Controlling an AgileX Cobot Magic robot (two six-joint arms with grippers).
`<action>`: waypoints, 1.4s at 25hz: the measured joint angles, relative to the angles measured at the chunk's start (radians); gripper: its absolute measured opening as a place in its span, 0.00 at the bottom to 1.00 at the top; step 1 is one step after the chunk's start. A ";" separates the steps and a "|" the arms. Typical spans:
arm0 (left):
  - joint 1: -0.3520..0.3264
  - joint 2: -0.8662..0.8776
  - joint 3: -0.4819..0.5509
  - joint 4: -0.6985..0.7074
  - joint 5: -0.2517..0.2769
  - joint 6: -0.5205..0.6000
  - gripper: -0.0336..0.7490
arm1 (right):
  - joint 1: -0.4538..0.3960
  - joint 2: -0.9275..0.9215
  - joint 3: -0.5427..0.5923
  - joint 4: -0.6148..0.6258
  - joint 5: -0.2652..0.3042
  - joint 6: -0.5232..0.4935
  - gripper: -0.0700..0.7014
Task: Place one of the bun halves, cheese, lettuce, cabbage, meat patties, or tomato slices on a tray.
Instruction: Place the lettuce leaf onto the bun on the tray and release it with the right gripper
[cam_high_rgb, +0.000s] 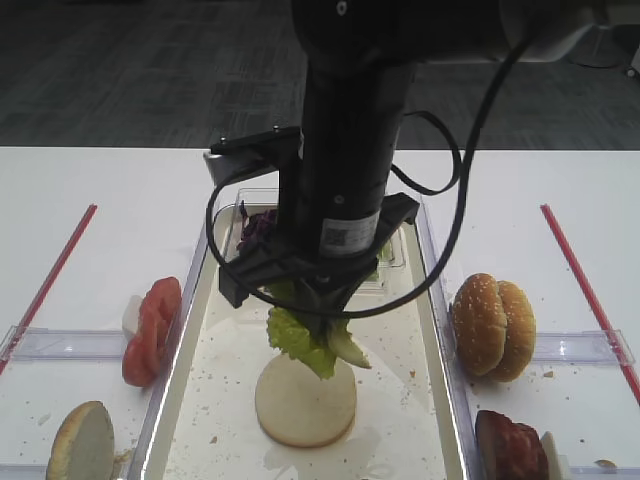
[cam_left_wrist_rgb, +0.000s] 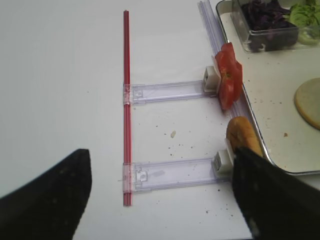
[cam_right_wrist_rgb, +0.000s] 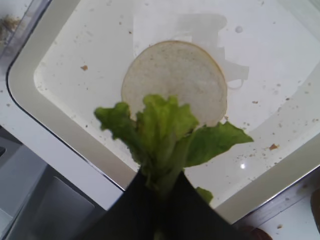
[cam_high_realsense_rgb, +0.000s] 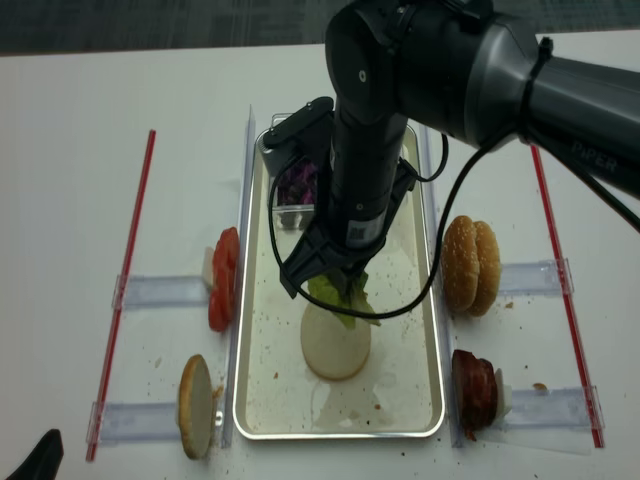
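Observation:
The green lettuce will go on top of the pale flat bun half (cam_high_realsense_rgb: 336, 330) (cam_right_wrist_rgb: 170, 101) lying on the tray, where my right gripper will let go of it. The lettuce now hangs just above that bun half.
My right gripper (cam_high_rgb: 325, 322) (cam_right_wrist_rgb: 160, 187) (cam_high_realsense_rgb: 335, 280) is shut on a clump of green lettuce (cam_high_rgb: 305, 340) (cam_right_wrist_rgb: 165, 130) (cam_high_realsense_rgb: 342, 298), which hangs just above a pale flat bun half (cam_high_rgb: 305, 400) (cam_right_wrist_rgb: 175, 80) (cam_high_realsense_rgb: 335, 345) lying on the tray (cam_high_rgb: 400, 400) (cam_right_wrist_rgb: 90, 130) (cam_high_realsense_rgb: 400, 380). My left gripper (cam_left_wrist_rgb: 160, 200) is open over the bare table left of the tray, holding nothing. Tomato slices (cam_high_rgb: 150, 330) (cam_left_wrist_rgb: 229, 75) and a bun half (cam_high_rgb: 82, 440) (cam_left_wrist_rgb: 240, 137) stand left of the tray. Sesame bun halves (cam_high_rgb: 492, 325) and meat patties (cam_high_rgb: 510, 445) stand on its right. No cheese shows.
A clear tub with purple cabbage (cam_high_rgb: 258, 228) (cam_left_wrist_rgb: 265, 20) and more lettuce sits at the tray's far end, behind the right arm. Clear plastic racks (cam_left_wrist_rgb: 170, 92) hold the food on both sides. Red strips (cam_high_rgb: 50, 280) (cam_high_rgb: 585, 290) lie beyond them.

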 joint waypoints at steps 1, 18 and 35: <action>0.000 0.000 0.000 0.000 0.000 0.000 0.73 | 0.000 0.000 0.007 0.004 0.000 -0.004 0.18; 0.000 0.000 0.000 0.000 0.000 0.000 0.73 | 0.000 0.087 0.015 0.118 -0.010 -0.088 0.18; 0.000 0.000 0.000 0.000 0.000 0.000 0.73 | 0.000 0.169 0.015 0.102 -0.057 -0.115 0.18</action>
